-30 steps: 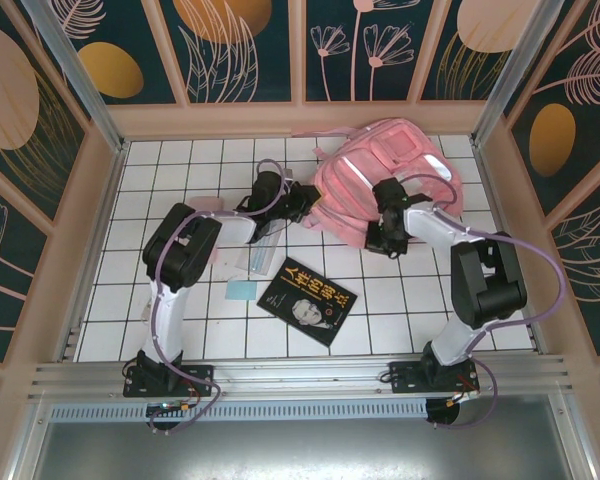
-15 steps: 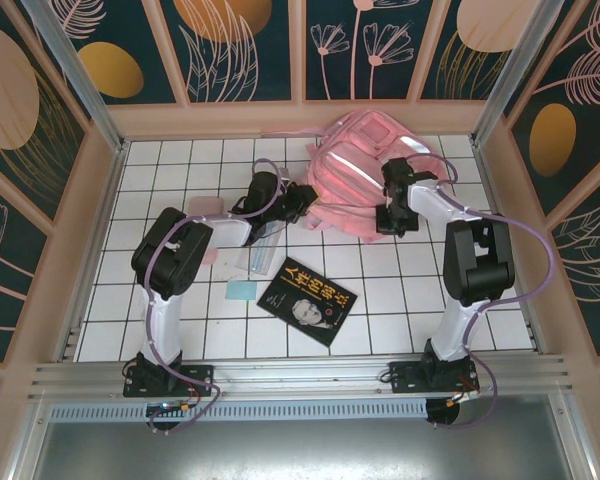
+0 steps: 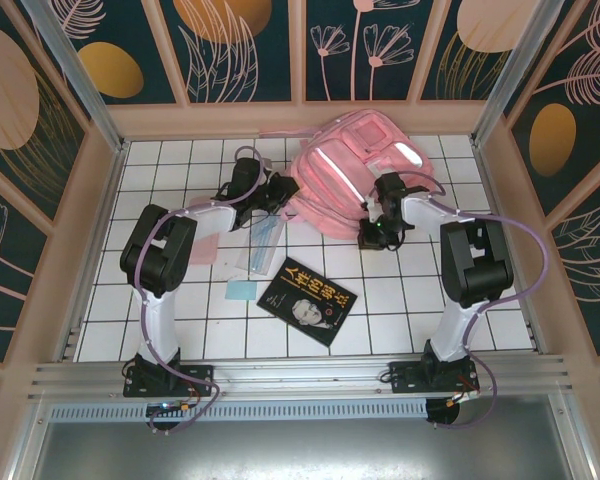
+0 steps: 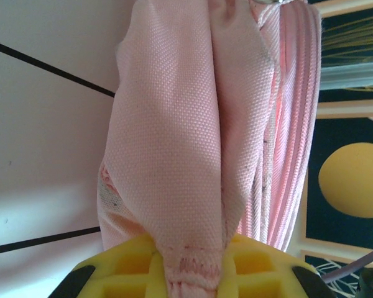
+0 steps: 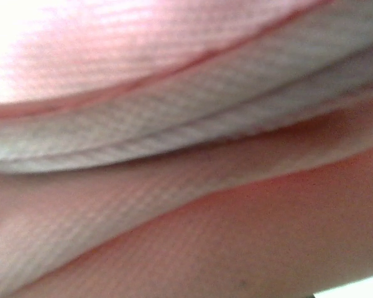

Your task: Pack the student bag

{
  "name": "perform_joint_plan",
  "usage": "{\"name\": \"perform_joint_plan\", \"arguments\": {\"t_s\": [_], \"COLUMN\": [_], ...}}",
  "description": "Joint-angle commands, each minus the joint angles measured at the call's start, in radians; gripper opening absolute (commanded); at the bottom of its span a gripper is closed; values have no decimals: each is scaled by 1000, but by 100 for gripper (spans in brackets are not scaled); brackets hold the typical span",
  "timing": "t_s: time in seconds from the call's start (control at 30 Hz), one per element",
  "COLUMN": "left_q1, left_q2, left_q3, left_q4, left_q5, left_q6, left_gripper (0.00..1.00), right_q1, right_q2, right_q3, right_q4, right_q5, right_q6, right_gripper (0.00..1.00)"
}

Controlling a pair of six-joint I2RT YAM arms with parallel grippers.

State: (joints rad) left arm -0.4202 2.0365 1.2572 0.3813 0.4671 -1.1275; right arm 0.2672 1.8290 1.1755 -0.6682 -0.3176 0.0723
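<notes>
The robot's left gripper holds the student bag's end far from the right gripper, so the robot should ease back and have the left gripper pinch the bag's near edge (image 3: pixel 338 229).
The student bag (image 3: pixel 345 170), a big soft pink backpack with glossy front pockets, lies on the white tiled floor at the back, right of centre. My left gripper (image 3: pixel 282 190) is at its left edge. In the left wrist view its yellow fingers (image 4: pixel 112 276) are shut on a fold of the bag's pink woven fabric (image 4: pixel 186 124). My right gripper (image 3: pixel 371 232) is pressed to the bag's near right edge, shut on it. The right wrist view has blurred pink bag fabric (image 5: pixel 186 186) right against the lens, hiding the fingers.
A black book with yellow lettering (image 3: pixel 307 300) lies in front of centre. A clear pouch (image 3: pixel 261 246), a small light blue item (image 3: pixel 242 290) and a flat pink case (image 3: pixel 202 246) lie near the left arm. Wooden walls ring the floor.
Both grippers have moved left with the bag in them. The bag has slid left and turned a little; the left arm has stretched further back.
</notes>
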Motion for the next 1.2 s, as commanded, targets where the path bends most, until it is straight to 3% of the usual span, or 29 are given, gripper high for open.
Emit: {"name": "perform_joint_plan", "arguments": {"t_s": [0.0, 0.1, 0.2, 0.3, 0.43, 0.6, 0.87, 0.93, 1.0, 1.07, 1.1, 1.17], "left_q1": [58, 58, 58, 58, 57, 57, 80, 91, 94, 95, 93, 92], "left_q2": [-41, -57, -67, -74, -71, -69, -104, -114, -122, -120, -120, -139], "left_q3": [75, 72, 54, 20, -29, -61, -45, -51, -53, -47, -46, -66], "left_q4": [59, 24, 11, 33, 91, 131, 74, 64, 57, 53, 53, 70], "left_q5": [-60, -57, -57, -63, -55, -50, -57, -61, -65, -35, -14, 19], "left_q6": [87, 115, 124, 107, 64, 43, 90, 97, 105, 99, 87, 47], "left_gripper": [0, 0, 0, 0, 0, 0, 0, 0, 0, 0, 12, 44], "right_q1": [-76, -107, -97, -58, -11, -19, -134, -158, -168, -152, -140, -90], "right_q2": [76, 89, 36, -31, -103, -104, -74, -73, -81, -103, -109, -116], "right_q3": [-15, 46, 62, 54, 21, -27, -47, -45, -42, -51, -53, -46], "right_q4": [-157, -145, -91, -24, 70, 66, -32, -33, -16, 41, 63, 109], "right_q5": [323, 323, 78, -246, -440, -354, 191, 261, 199, 18, -57, -159], "right_q6": [79, 83, 51, 14, 65, 86, 105, 106, 93, 82, 81, 80], "right_gripper": [0, 0, 0, 0, 0, 0, 0, 0, 0, 0, 0, 0]}}
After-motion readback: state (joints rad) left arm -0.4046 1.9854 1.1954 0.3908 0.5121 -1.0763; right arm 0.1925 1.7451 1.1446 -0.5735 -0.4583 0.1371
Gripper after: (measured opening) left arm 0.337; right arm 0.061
